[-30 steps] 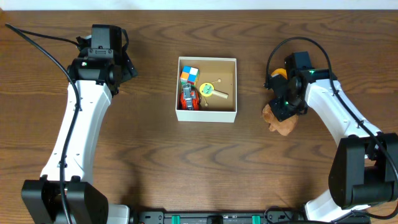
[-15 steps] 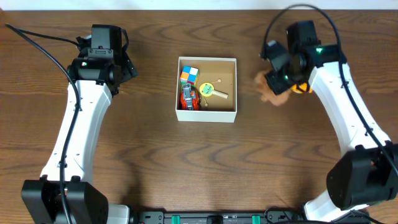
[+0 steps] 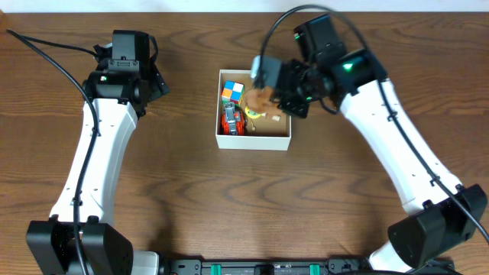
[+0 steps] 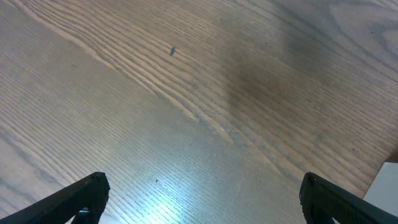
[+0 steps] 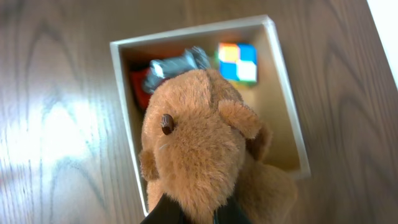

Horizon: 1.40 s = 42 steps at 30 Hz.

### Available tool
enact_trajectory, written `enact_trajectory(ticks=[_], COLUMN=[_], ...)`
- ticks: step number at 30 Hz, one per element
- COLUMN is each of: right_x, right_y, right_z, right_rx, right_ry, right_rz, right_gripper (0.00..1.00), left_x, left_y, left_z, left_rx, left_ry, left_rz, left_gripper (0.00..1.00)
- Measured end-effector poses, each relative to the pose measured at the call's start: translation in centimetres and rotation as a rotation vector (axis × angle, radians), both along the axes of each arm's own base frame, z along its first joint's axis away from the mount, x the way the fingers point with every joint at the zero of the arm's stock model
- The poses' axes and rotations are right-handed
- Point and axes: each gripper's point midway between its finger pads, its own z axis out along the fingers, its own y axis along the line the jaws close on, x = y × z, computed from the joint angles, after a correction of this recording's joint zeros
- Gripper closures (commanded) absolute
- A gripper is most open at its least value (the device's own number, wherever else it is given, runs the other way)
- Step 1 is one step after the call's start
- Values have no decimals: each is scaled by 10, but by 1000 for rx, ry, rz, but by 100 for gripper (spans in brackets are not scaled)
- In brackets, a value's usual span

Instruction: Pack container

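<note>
My right gripper is heading for the container with the plush bear. Next, I let go of it there, beside the red toy [image 3: 260, 129] [image 5: 166, 138] along the container's near side.
The container [image 3: 253, 141] is a square white cardboard box with a tan inside, at the table's middle; it also shows in the right wrist view [image 5: 286, 74]. Inside lie a colourful cube [image 3: 233, 93], a red toy [image 3: 231, 119] and a yellow-green toy [image 3: 255, 113]. My right gripper [image 3: 267, 95] is shut on a brown plush bear [image 5: 199, 143] and holds it above the container's right half. My left gripper [image 4: 199, 202] is open and empty, over bare wood left of the container.
A white corner of the container shows at the lower right edge of the left wrist view [image 4: 384, 183]. Black cables run from both arms near the table's back edge [image 3: 46, 44].
My right gripper lifted the plush bear from the table at the right and carried it left, to above the container. The left arm has not moved.
</note>
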Motion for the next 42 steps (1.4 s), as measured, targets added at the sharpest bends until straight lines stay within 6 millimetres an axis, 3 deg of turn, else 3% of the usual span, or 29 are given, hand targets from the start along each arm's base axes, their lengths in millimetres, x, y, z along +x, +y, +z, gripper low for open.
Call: enact_trajectory(ticks=[8, 11, 16, 20, 42], right_x=[-16, -15, -11, -8, 2], right_y=[27, 31, 35, 33, 3], right_z=[-6, -18, -54, -69, -82], right_rx=[-20, -34, -76, -107, -185], right_ry=[-30, -7, 70, 89, 99], right_rz=[135, 146, 149, 138, 69], right_gripper=[99, 99, 99, 99, 99], left_x=[0, 0, 0, 0, 0], left_y=[0, 0, 0, 0, 0], left_z=[0, 0, 0, 0, 0], left_rx=[0, 0, 0, 0, 0], left_ry=[0, 0, 0, 0, 0], left_rz=[0, 0, 0, 0, 0], left_gripper=[2, 2, 2, 2, 2])
